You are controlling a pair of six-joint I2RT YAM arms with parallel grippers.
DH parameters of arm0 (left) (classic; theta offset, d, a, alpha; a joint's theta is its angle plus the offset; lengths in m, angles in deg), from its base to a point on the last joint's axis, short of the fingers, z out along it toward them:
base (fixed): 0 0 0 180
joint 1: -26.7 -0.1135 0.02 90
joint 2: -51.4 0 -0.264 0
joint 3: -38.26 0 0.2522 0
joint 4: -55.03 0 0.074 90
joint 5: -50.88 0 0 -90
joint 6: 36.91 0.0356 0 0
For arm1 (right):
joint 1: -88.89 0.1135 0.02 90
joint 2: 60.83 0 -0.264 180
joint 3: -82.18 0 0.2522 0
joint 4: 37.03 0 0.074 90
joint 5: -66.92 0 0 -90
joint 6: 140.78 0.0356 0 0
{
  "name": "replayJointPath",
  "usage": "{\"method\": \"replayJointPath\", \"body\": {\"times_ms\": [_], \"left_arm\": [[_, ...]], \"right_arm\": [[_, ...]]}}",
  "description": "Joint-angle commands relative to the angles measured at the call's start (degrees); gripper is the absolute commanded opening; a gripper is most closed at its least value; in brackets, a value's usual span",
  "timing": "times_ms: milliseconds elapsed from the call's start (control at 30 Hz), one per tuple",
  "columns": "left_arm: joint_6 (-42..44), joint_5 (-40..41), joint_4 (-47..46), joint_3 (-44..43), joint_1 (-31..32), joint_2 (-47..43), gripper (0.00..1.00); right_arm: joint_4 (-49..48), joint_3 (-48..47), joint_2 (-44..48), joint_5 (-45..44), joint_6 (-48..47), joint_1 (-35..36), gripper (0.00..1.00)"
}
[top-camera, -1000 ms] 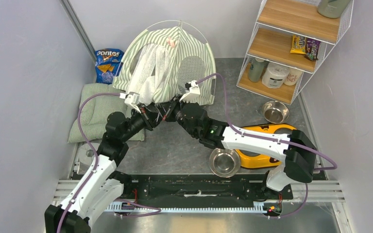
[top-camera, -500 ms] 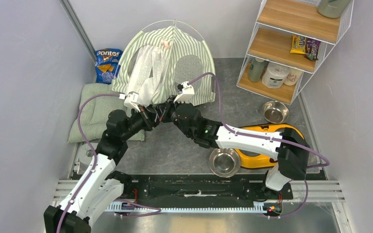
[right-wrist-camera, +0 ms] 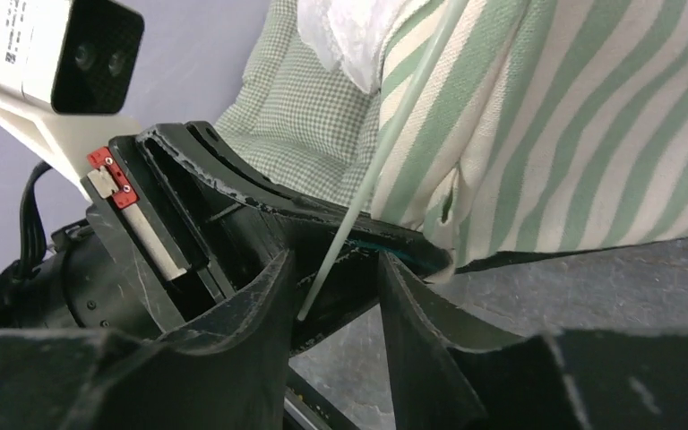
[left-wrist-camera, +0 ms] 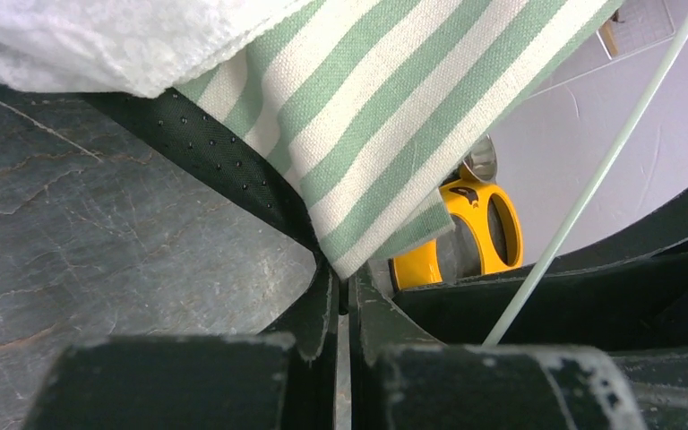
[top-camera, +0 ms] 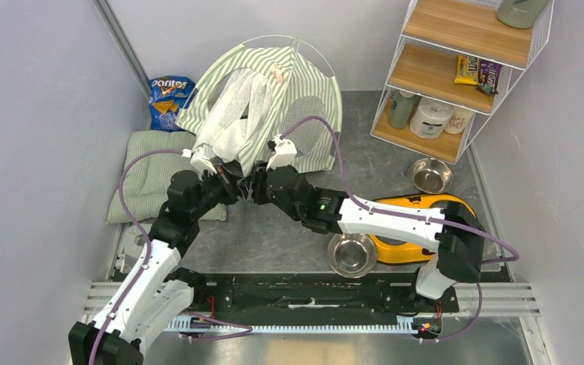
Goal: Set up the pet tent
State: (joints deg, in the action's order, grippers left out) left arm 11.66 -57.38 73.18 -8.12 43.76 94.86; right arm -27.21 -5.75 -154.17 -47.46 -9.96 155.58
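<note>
I will grab the pole higher up [right-wrist-camera: 349, 218] with my right gripper and straighten it, because the white pole's loose end slants across my left gripper, next to the striped corner.
The pet tent [top-camera: 293, 91], green-and-white striped with white mesh panels, stands as a dome at the back of the table. My left gripper [top-camera: 233, 179] is at its front hem, shut on a corner of the striped fabric [left-wrist-camera: 394, 116], pinched at the fingertips [left-wrist-camera: 345, 273]. My right gripper [top-camera: 252, 185] faces it from the right. Its jaws stand apart [right-wrist-camera: 333, 269]. The free end of a thin white pole [right-wrist-camera: 385, 143] hangs between them, ungripped. The same pole [left-wrist-camera: 591, 188] crosses the left wrist view.
A pale green quilted cushion [top-camera: 148, 175] lies left of the tent, with a Doritos bag [top-camera: 169, 99] behind it. A yellow double-bowl holder [top-camera: 418, 228] with a steel bowl [top-camera: 351, 253] is under the right arm. Another bowl [top-camera: 430, 175] and a wire shelf rack [top-camera: 456, 68] stand at the right.
My right gripper has moved left, opening beside the left gripper at the tent's front hem. The tent dome has shifted and spread slightly to the right. The left gripper has barely moved.
</note>
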Motion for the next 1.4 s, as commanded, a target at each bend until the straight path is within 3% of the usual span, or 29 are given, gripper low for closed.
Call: {"method": "replayJointPath", "body": {"times_ms": [0, 167, 833, 933, 1133, 1367], "left_arm": [[-0.2, 0.1, 1.5, 0.4, -0.2, -1.1, 0.02], [2.0, -0.3, 3.9, 1.0, -0.3, -1.5, 0.02], [2.4, -1.5, 2.9, 0.2, -0.3, 0.0, 0.02], [2.7, -1.8, 3.1, 0.1, -0.3, 0.2, 0.02], [4.3, -1.8, 4.8, -0.1, -0.3, -0.5, 0.02], [6.7, -1.9, 8.1, -0.3, -0.4, -2.6, 0.02]], "right_arm": [[6.2, -1.4, 4.8, 3.0, 3.2, 0.4, 0.49], [4.5, 0.9, 6.8, 2.9, 3.4, -0.1, 0.53], [5.3, -3.4, 1.0, 3.9, 3.8, -1.7, 0.44], [5.1, -3.9, 0.2, 4.7, 4.2, -2.1, 0.36], [2.8, -1.6, 2.2, 1.5, 7.4, -2.6, 0.00], [-6.7, 4.4, 8.8, -5.8, 6.3, -3.7, 0.00]]}}
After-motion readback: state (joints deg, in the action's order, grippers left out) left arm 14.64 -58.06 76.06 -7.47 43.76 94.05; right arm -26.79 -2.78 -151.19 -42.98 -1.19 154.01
